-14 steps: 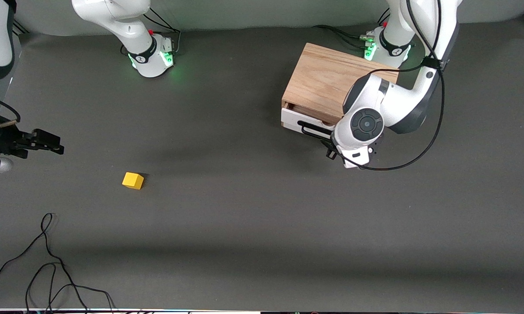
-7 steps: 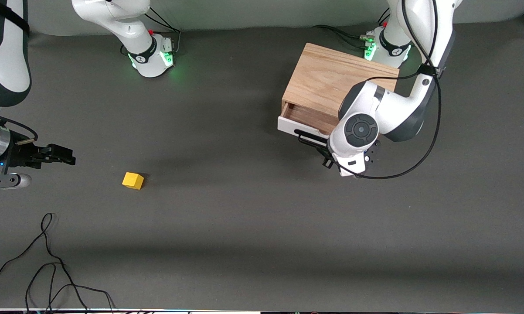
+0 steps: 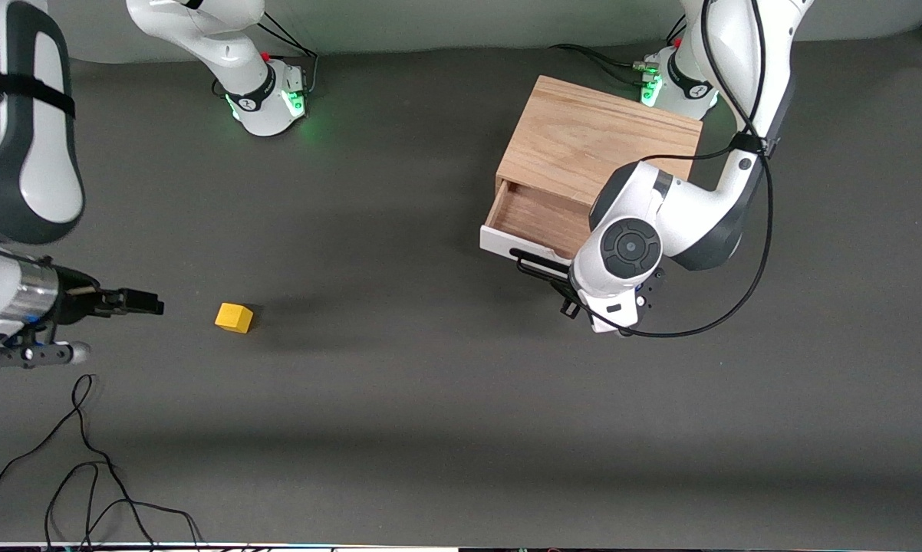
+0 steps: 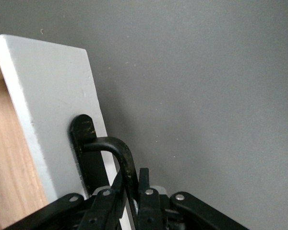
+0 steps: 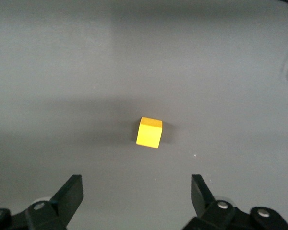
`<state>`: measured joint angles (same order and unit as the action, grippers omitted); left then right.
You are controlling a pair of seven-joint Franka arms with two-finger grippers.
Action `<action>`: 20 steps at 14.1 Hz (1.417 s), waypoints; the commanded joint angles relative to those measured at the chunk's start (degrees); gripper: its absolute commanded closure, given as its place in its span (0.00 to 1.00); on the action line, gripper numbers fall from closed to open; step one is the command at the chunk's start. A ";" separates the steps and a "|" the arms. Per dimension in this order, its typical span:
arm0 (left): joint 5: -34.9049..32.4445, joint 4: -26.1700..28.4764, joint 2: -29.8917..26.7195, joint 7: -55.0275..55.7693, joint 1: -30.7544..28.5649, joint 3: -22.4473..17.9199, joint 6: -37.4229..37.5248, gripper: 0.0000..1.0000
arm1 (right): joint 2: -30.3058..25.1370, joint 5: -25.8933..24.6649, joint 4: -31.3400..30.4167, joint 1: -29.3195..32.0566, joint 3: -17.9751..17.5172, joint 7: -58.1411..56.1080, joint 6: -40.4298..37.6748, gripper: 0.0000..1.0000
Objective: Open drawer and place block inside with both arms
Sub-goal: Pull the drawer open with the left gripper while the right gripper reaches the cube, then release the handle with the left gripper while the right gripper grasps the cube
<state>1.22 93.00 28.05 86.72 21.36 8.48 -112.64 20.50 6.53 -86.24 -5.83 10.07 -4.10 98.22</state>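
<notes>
My right gripper moves to the yellow block on the mat next and closes on its opposite sides (image 3: pixel 233 318) (image 5: pixel 149 132), since the block belongs inside the drawer.
The light oak cabinet (image 3: pixel 591 138) stands near the left arm's base. Its white-fronted drawer (image 3: pixel 534 222) is pulled partly out, showing its wood interior. My left gripper (image 3: pixel 567 285) is shut on the drawer's black bar handle (image 3: pixel 536 267); in the left wrist view the fingers (image 4: pixel 145 181) pinch the handle (image 4: pixel 117 151) against the white front (image 4: pixel 53 105). The yellow block (image 3: pixel 234 317) lies on the mat toward the right arm's end. My right gripper (image 3: pixel 146 303) is open beside the block; in the right wrist view the block (image 5: pixel 149 132) lies ahead of the wide-apart fingers (image 5: pixel 72 191).
Loose black cables (image 3: pixel 85 460) lie on the mat nearer the front camera than the right gripper. The two green-lit arm bases (image 3: pixel 273 96) stand along the table's edge by the robots. The dark mat (image 3: pixel 430 383) stretches between block and cabinet.
The left gripper has pulled the drawer farther out of the cabinet. The right arm has swung toward the block, its gripper now closer beside it. The block has not moved.
</notes>
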 commanded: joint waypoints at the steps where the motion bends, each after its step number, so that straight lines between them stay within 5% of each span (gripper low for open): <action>1: -1.75 -6.52 1.04 -1.29 0.52 -1.01 -0.48 0.64 | 2.69 1.64 1.07 -0.15 0.22 2.95 2.84 0.00; 2: -1.93 -6.26 1.04 -1.37 0.52 -1.01 -0.48 0.11 | 2.70 1.64 0.99 -0.15 0.22 4.08 3.46 0.00; 3: -2.45 -6.08 1.04 -1.72 0.52 -1.01 -0.30 0.03 | 2.79 1.73 0.72 -0.24 0.22 5.57 3.90 0.00; 9: -3.51 -5.90 -0.53 -2.34 0.17 -1.01 2.06 0.01 | 0.24 3.04 -11.56 -0.85 0.22 7.52 13.91 0.00; 17: -3.34 -6.17 -11.07 -16.92 -2.90 -1.19 15.15 0.01 | -2.14 4.45 -34.67 -1.55 0.13 7.61 40.60 0.00; 20: -2.90 -6.25 -14.94 -21.75 -4.48 -1.19 19.98 0.01 | -0.65 4.54 -36.89 -2.44 0.04 7.61 45.65 0.00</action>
<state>-1.78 85.75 16.35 68.49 17.82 7.18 -95.64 20.97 9.83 -120.82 -7.31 10.00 2.39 141.17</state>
